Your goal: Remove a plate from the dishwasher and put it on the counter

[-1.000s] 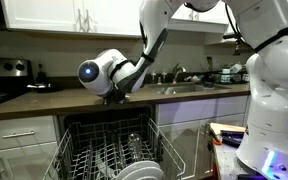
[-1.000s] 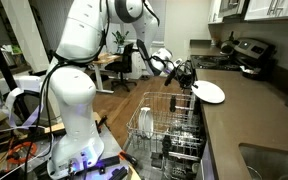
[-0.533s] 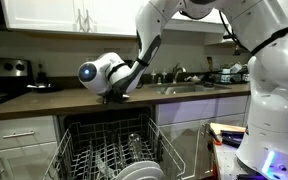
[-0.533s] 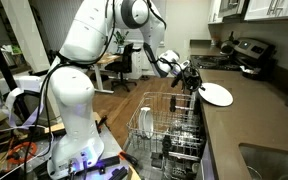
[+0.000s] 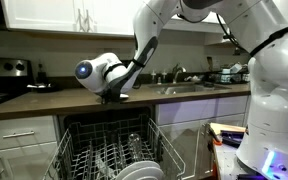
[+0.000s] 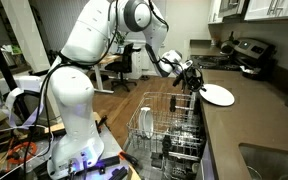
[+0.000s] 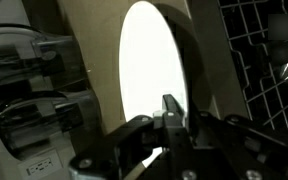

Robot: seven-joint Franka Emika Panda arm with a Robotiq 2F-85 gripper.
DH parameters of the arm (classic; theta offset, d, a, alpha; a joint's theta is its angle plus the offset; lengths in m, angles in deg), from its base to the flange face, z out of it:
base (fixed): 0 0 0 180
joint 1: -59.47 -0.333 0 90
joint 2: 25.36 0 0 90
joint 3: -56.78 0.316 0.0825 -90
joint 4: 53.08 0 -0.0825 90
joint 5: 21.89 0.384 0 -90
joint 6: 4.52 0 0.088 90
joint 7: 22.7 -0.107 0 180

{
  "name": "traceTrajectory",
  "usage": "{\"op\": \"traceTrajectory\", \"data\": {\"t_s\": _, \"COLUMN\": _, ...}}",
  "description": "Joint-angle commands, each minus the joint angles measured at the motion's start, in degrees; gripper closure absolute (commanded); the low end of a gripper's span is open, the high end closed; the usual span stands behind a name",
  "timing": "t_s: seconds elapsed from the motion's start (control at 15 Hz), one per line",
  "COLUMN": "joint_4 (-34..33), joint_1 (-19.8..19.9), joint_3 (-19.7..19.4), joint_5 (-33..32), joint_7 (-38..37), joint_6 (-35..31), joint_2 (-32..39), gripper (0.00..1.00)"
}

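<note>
The robot's gripper needs to release the white round plate on the dark counter [image 5: 111, 98] [image 7: 156, 75] just above the open dishwasher, close to the front edge.
My gripper [image 6: 192, 79] is shut on the rim of a white round plate [image 6: 217, 95] and holds it low over the dark counter [image 6: 244, 115], nearly flat. In the wrist view the plate [image 7: 149, 70] fills the middle, with my finger [image 7: 172, 110] clamped on its edge. In an exterior view the gripper head [image 5: 102, 75] hangs over the counter [image 5: 44, 100] and the plate is hidden behind it. The dishwasher [image 5: 109, 145] stands open below, with its wire rack [image 6: 164, 125] pulled out and more white plates [image 5: 139, 170] in it.
A black stove top with a pan [image 6: 249, 68] lies beyond the plate. A steel sink and faucet [image 5: 179, 85] are set in the counter. My white arm base [image 6: 69, 110] stands by the dishwasher. White cabinets [image 5: 24, 140] flank it.
My gripper has carried the plate further over the counter and lower. The plate has tipped closer to flat.
</note>
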Motion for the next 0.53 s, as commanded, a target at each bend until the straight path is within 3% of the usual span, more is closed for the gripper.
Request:
{"op": "traceTrajectory", "data": {"t_s": 0.0, "joint_4": -2.3, "joint_1": 1.0, "joint_3": 0.4, "joint_5": 2.8, "joint_7": 3.3, "joint_6": -2.3, "joint_2": 2.3, "gripper": 0.88}}
{"op": "traceTrajectory", "data": {"t_s": 0.13, "joint_4": -2.7, "joint_1": 1.0, "joint_3": 0.3, "joint_5": 3.0, "joint_7": 3.8, "joint_6": -2.4, "joint_2": 2.6, "gripper": 0.93}}
{"op": "traceTrajectory", "data": {"t_s": 0.47, "joint_4": -4.3, "joint_1": 1.2, "joint_3": -0.1, "joint_5": 3.0, "joint_7": 4.3, "joint_6": -2.4, "joint_2": 3.8, "gripper": 0.92}}
